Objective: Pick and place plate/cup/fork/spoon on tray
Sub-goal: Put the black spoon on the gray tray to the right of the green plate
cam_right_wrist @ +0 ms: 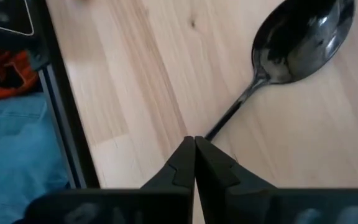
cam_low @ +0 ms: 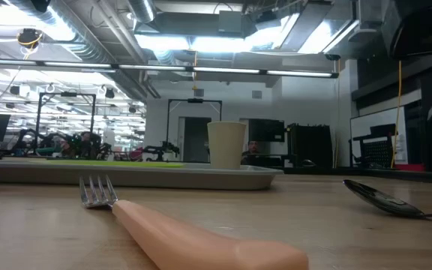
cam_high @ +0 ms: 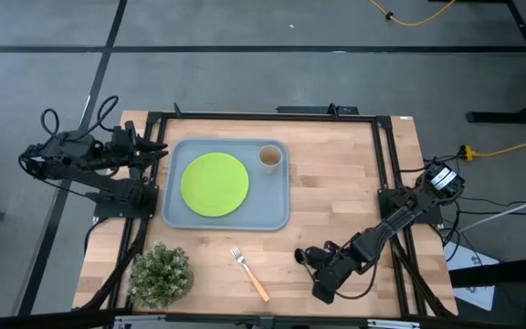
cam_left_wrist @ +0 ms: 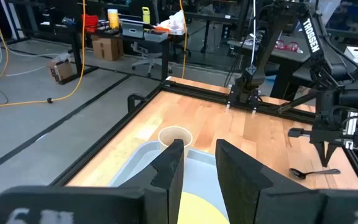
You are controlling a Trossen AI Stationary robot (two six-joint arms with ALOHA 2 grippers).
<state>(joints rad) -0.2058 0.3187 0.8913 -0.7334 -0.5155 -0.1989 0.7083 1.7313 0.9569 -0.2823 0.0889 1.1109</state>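
Observation:
Next, I open the shut fingers of my right gripper, since the spoon's handle slants past them, then turn to match the handle and grip close to the spoon's bowl [cam_right_wrist: 252, 88].
The lime-green plate [cam_high: 215, 184] and the beige cup [cam_high: 270, 158] stand on the grey-blue tray [cam_high: 176, 215]. The orange-handled fork [cam_high: 249, 272] lies on the table in front of the tray. The dark spoon [cam_right_wrist: 300, 40] lies on the wood at the front right, and also shows in the low view [cam_low: 385, 199]. My right gripper [cam_right_wrist: 194, 146] is shut above the spoon's handle, pointing down, and shows in the high view [cam_high: 305, 259]. My left gripper [cam_left_wrist: 199, 168] is open and empty over the tray's left edge. My right gripper is just above the spoon's thin handle [cam_right_wrist: 219, 124], toward the handle's free end. The fingers come from above, pointing down. The spoon's bowl [cam_right_wrist: 303, 37] lies on the table; the handle's end is hidden under the fingertips.
A small potted plant [cam_high: 161, 274] stands at the front left corner. Black frame rails [cam_high: 386, 164] run along the table's edges. Bare wood lies between the tray and the right rail [cam_high: 336, 183].

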